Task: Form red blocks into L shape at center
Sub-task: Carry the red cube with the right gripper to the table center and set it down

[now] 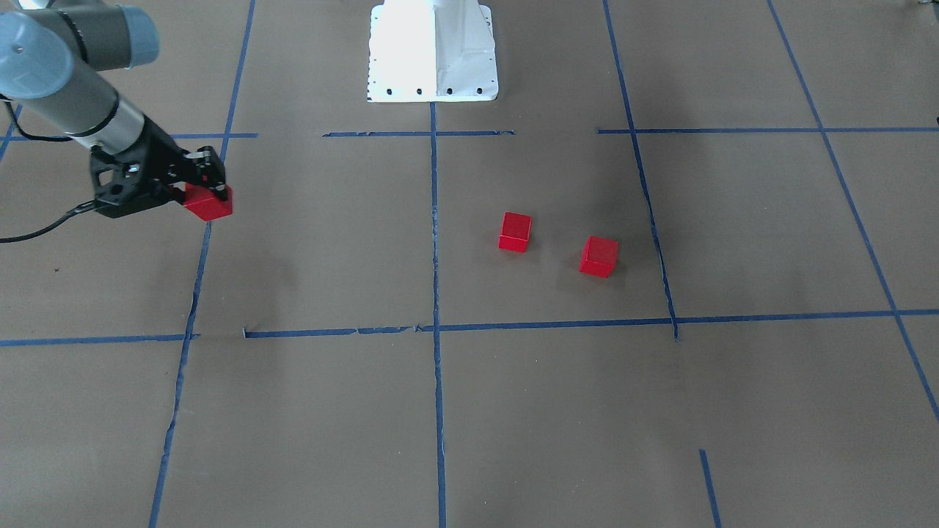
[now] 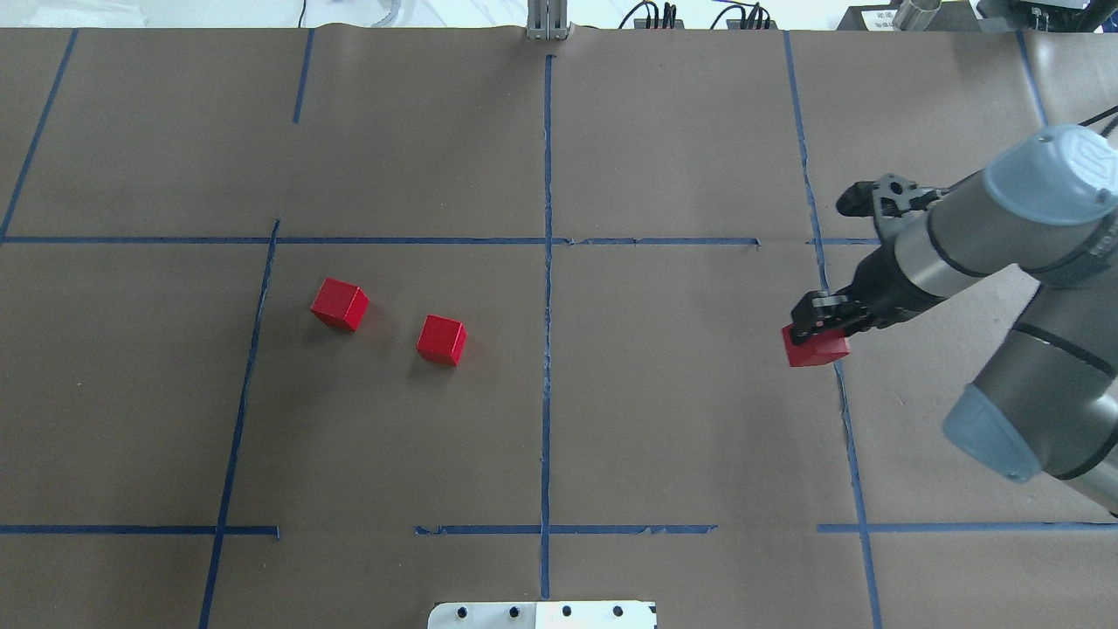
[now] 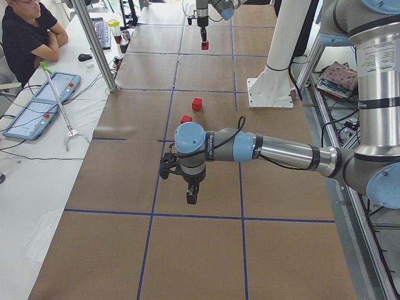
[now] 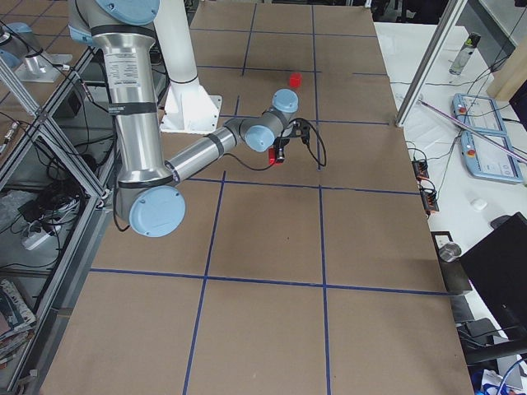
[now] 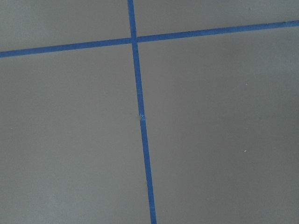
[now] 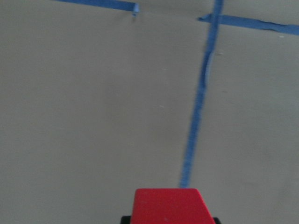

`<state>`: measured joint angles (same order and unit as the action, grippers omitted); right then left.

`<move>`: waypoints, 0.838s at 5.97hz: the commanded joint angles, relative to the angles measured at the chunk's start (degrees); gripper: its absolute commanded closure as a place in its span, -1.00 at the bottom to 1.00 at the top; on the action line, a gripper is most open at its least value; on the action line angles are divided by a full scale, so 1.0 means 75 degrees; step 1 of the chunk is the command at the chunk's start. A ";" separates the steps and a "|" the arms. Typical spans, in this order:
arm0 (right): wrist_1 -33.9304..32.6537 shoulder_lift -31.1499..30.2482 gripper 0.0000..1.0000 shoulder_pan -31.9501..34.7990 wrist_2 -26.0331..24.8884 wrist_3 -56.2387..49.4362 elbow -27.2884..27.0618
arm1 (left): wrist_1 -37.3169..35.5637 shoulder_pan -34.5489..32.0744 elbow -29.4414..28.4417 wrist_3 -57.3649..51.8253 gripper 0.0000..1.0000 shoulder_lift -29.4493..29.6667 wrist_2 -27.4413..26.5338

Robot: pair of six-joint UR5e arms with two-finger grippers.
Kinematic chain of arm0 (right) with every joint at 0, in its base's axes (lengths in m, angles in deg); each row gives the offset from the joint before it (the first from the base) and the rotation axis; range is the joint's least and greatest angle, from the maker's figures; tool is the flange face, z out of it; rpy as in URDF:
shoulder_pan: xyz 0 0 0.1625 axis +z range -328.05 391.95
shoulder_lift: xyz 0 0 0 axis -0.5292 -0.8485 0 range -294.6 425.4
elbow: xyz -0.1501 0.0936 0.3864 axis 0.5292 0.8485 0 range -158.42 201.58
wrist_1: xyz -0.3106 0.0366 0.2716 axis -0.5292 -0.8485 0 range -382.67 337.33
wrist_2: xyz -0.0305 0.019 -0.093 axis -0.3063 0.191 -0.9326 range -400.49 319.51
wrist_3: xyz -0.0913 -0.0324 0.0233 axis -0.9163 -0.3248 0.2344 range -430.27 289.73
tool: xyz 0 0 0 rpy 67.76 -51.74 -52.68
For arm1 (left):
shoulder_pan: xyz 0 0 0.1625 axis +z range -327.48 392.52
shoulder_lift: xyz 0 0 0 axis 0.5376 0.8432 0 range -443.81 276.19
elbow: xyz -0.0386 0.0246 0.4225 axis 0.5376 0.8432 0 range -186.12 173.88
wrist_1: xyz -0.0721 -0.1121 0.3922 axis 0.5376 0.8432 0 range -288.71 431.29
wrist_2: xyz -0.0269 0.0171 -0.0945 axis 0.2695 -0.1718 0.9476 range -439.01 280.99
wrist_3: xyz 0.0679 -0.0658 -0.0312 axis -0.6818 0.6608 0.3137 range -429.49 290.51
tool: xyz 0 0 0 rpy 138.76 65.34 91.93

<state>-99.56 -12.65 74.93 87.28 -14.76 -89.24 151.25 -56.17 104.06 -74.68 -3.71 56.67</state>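
Observation:
Next, I need to carry the third red block to the middle tape line (image 1: 433, 204), beside the nearer red block. It's too early to open my right gripper, as the third block is still well short of that line.
Two red blocks (image 2: 340, 304) (image 2: 441, 340) lie apart on the paper in the left half of the center square (image 2: 664, 393). They also show in the front view (image 1: 515, 232) (image 1: 598, 256). My right gripper (image 2: 819, 330) is shut on the third red block (image 2: 814, 349), over the center square's right tape line. The front view shows this gripper (image 1: 207, 189) and its block (image 1: 210, 204). The right wrist view shows the held block (image 6: 172, 205) at the bottom edge. My left gripper (image 3: 192, 196) shows only in the exterior left view, over an outer square. I cannot tell whether it is open.
The white robot base (image 1: 433, 51) stands at the robot's edge of the table, on the middle tape line. A seated operator (image 3: 28, 31) and control tablets (image 3: 37, 112) are beside the table. The left wrist view shows only paper and crossing blue tape (image 5: 135, 39).

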 commanded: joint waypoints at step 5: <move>-0.0868 0.4099 0.98 -0.2121 -0.2037 0.3238 0.2701 | 0.0565 0.0294 -0.0019 0.0048 -1.00 0.0019 0.0003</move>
<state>-106.09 14.95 59.94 72.60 7.70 -72.54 154.37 -54.31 103.96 -74.40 -3.38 56.67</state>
